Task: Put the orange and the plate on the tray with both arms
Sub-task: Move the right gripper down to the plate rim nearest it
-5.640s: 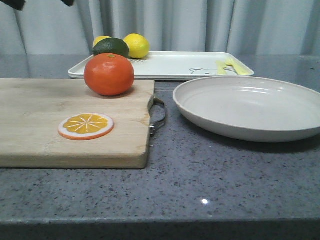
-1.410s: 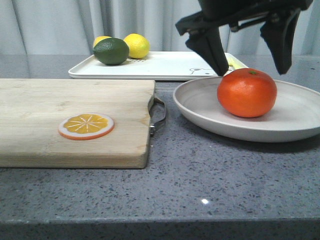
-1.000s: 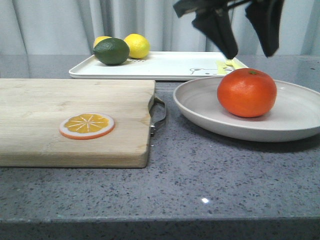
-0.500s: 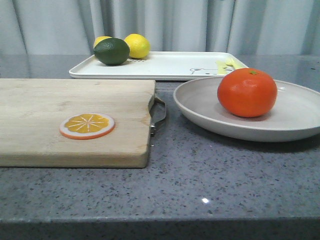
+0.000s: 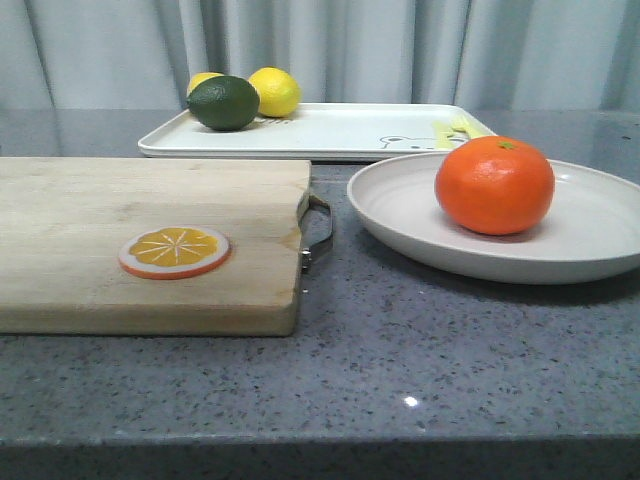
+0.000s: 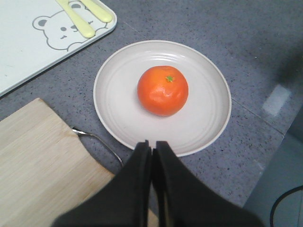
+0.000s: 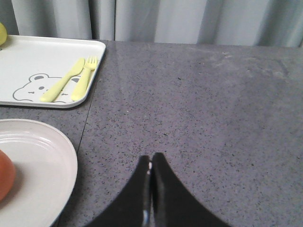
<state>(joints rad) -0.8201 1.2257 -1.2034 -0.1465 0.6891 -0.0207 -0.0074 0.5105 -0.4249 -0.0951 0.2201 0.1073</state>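
Note:
My right gripper moves to the off-white plate next and closes on the plate's rim (image 5: 635, 188) (image 7: 75, 163), on the side farthest from the cutting board.
The orange (image 5: 494, 185) sits on the off-white plate (image 5: 400, 205) at the right of the grey counter; both also show in the left wrist view, the orange (image 6: 162, 90) in the middle of the plate (image 6: 118, 104). The white tray (image 5: 350, 130) with the bear drawing lies behind them. My left gripper (image 6: 151, 143) is shut and empty, high above the plate's near rim. My right gripper (image 7: 151, 156) is shut and empty over bare counter to the right of the plate (image 7: 42, 165). Neither gripper shows in the front view.
A wooden cutting board (image 5: 80, 240) with a metal handle (image 5: 317, 232) and an orange slice disc (image 5: 173, 251) lies at the left. A green lime (image 5: 223, 103) and two lemons (image 5: 275, 91) sit on the tray's left end, a yellow fork and spoon (image 7: 71, 79) on its right end.
The orange went from the cutting board onto the plate. The gripper that stood open over it has risen out of the front view and is now shut.

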